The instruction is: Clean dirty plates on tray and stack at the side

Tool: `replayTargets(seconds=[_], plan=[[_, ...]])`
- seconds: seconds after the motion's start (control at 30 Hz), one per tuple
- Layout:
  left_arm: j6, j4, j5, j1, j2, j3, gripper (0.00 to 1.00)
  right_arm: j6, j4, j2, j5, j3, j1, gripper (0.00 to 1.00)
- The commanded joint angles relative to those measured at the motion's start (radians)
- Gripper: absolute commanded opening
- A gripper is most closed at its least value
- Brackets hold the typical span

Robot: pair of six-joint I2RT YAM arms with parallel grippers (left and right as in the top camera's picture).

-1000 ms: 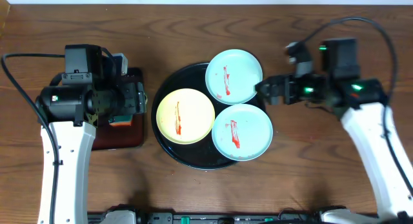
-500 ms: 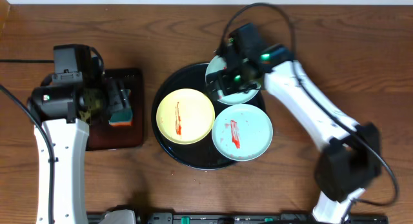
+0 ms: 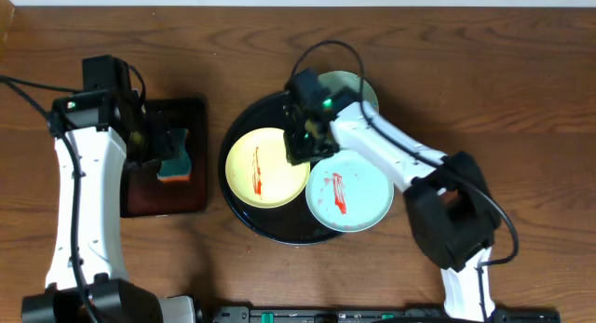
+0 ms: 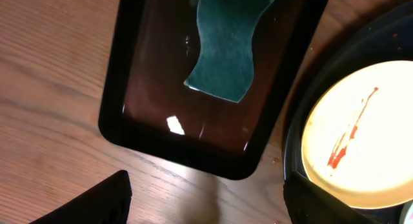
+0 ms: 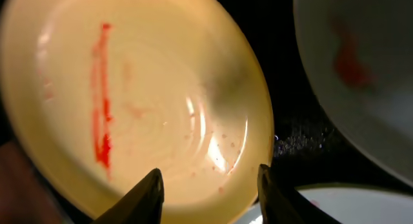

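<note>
The teal sponge is lying in the small rectangular black tray, and I need to next close my left gripper on the narrow middle (image 3: pixel 174 154) (image 4: pixel 225 46) of that sponge.
On the round black tray (image 3: pixel 240 209) lie three plates with red streaks: a pale yellow one (image 3: pixel 265 167), a blue-green one at the front (image 3: pixel 349 190), and a blue-green one at the back (image 3: pixel 354 86), partly hidden by my right arm. My right gripper (image 3: pixel 303 144) hovers low over the yellow plate's right rim. In the right wrist view its fingertips (image 5: pixel 150 190) stand apart above the yellow plate (image 5: pixel 129 101), holding nothing. My left gripper (image 3: pixel 160 141) is open over the rectangular tray, and the left wrist view shows its fingers (image 4: pixel 90 199) wide apart.
A teal sponge (image 4: pixel 226 46) lies in the small rectangular black tray (image 3: pixel 140 197), left of the round tray. The yellow plate (image 4: pixel 368 133) shows at the right of the left wrist view. Bare wood table (image 3: pixel 521 100) lies right of the round tray.
My right arm has swung left from the back blue-green plate to the yellow plate's right rim, and its jaws have narrowed. The left arm has shifted slightly over the rectangular tray.
</note>
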State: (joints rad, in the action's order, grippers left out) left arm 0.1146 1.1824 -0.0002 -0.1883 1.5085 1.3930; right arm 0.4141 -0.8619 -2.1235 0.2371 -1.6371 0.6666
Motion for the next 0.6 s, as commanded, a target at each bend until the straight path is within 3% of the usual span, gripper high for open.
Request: replayTargets(seconds=[0.0, 0.27, 0.57], plan=[[-0.013, 0.006, -0.012, -0.005, 0.022, 0.018, 0.77, 0.127, -0.001, -0.030, -0.172, -0.007, 0.043, 0.42], [-0.013, -0.013, -0.012, -0.005, 0.035, 0.018, 0.77, 0.172, 0.022, -0.049, -0.259, -0.003, 0.060, 0.39], [-0.012, -0.021, -0.011, -0.005, 0.035, 0.018, 0.77, 0.121, -0.065, -0.040, -0.206, -0.071, 0.044, 0.46]])
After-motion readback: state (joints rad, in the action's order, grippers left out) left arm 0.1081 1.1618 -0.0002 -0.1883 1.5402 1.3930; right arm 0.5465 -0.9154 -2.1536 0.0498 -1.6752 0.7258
